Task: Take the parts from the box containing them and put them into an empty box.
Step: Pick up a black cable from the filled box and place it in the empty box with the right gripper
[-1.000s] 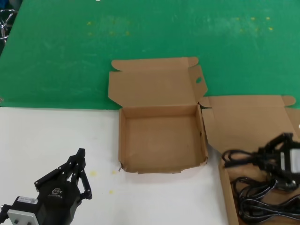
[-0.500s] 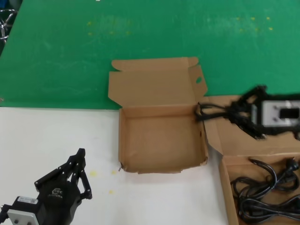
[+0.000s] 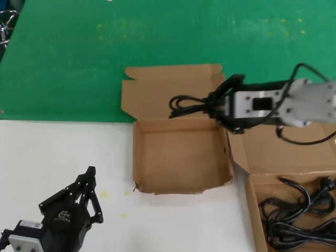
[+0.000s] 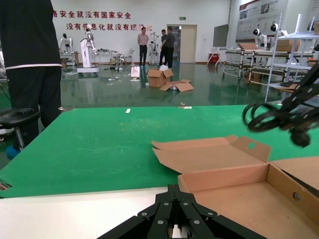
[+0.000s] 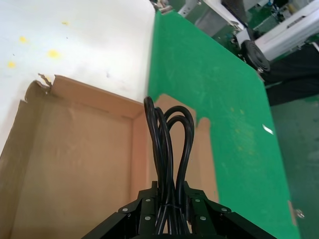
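The bundled black power cable will go down from my right gripper on the empty box's bottom close to its lid (image 3: 180, 142) (image 5: 108, 170).
My right gripper (image 3: 214, 106) is shut on a bundled black power cable (image 3: 185, 105) and holds it in the air over the back edge and lid of the empty box (image 3: 178, 157), whose side flap has an oval hole (image 3: 222, 89). In the right wrist view the cable loops (image 5: 169, 144) stick out past the gripper (image 5: 167, 186) above that box's lid. The box containing the parts (image 3: 251, 210) lies at the right edge with more black cables (image 3: 299, 215) in it. My left gripper (image 3: 90, 173) is shut and parked on the white table at the lower left.
The right box's open lid (image 3: 278, 149) lies flat beside the empty box. A green mat (image 3: 157, 37) covers the far half of the table, white table (image 3: 52, 157) the near half. People and shelving stand far behind in the left wrist view.
My right gripper has lifted the cable bundle out of the right box and carried it up and left, to over the back of the empty box. The left arm has not moved.
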Action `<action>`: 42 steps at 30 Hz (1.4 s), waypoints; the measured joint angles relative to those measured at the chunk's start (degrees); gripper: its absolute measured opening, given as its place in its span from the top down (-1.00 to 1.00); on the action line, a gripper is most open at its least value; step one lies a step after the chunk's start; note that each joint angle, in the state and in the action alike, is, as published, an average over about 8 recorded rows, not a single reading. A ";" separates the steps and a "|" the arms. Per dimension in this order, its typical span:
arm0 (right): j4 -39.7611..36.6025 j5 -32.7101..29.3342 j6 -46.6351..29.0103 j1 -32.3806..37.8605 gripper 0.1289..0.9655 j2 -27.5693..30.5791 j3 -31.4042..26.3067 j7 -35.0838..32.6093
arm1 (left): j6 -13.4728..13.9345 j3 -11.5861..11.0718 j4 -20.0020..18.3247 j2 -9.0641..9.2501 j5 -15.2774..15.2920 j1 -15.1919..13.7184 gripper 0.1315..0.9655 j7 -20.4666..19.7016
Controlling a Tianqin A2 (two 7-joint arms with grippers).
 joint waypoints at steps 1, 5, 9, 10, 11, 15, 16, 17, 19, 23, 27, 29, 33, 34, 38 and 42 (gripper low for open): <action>-1.36 0.07 0.54 0.22 0.75 -0.84 -0.31 -0.63 | 0.00 0.00 0.00 0.00 0.00 0.00 1.00 0.00; -6.71 0.37 2.57 0.87 0.75 -3.91 -1.51 -3.17 | 0.00 0.00 0.00 0.00 0.00 0.00 1.00 0.00; -11.44 0.50 4.22 1.28 0.75 -6.41 -2.61 -5.23 | 0.00 0.00 0.00 0.00 0.00 0.00 1.00 0.00; -12.61 0.50 4.63 1.39 0.75 -6.99 -2.88 -5.71 | 0.00 0.00 0.00 0.00 0.00 0.00 1.00 0.00; -13.77 0.51 5.03 1.52 0.75 -7.55 -3.13 -6.20 | 0.00 0.00 0.00 0.00 0.00 0.00 1.00 0.00; -18.38 0.62 6.73 2.17 0.75 -9.65 -3.98 -8.20 | 0.00 0.00 0.00 0.00 0.00 0.00 1.00 0.00; -19.52 0.68 7.18 2.37 0.75 -10.16 -4.15 -8.71 | 0.00 0.00 0.00 0.00 0.00 0.00 1.00 0.00; -20.62 0.76 7.62 2.57 0.75 -10.67 -4.30 -9.22 | 0.00 0.00 0.00 0.00 0.00 0.00 1.00 0.00; -22.60 0.95 8.44 2.93 0.75 -11.58 -4.55 -10.13 | 0.00 0.00 0.00 0.00 0.00 0.00 1.00 0.00; -26.24 1.43 10.02 3.55 0.75 -13.18 -4.93 -11.97 | 0.00 0.00 0.00 0.00 0.00 0.00 1.00 0.00; -29.46 1.97 11.51 4.03 0.75 -14.36 -5.22 -14.06 | 0.00 0.00 0.00 0.00 0.00 0.00 1.00 0.00; -30.80 2.19 12.15 4.20 0.75 -14.76 -5.35 -15.03 | 0.00 0.00 0.00 0.00 0.00 0.00 1.00 0.00; -32.52 2.51 13.16 4.26 0.75 -15.19 -5.61 -16.54 | 0.00 0.00 0.00 0.00 0.00 0.00 1.00 0.00; -32.70 2.56 13.32 4.21 0.74 -15.22 -5.68 -16.77 | 0.00 0.00 0.00 0.00 0.00 0.00 1.00 0.00; -32.59 2.65 13.65 3.79 0.68 -15.10 -5.94 -17.12 | 0.00 0.00 0.00 0.00 0.00 0.00 1.00 0.00; -31.72 2.63 13.54 3.28 0.65 -14.78 -6.18 -16.81 | 0.00 0.00 0.00 0.00 0.00 0.00 1.00 0.00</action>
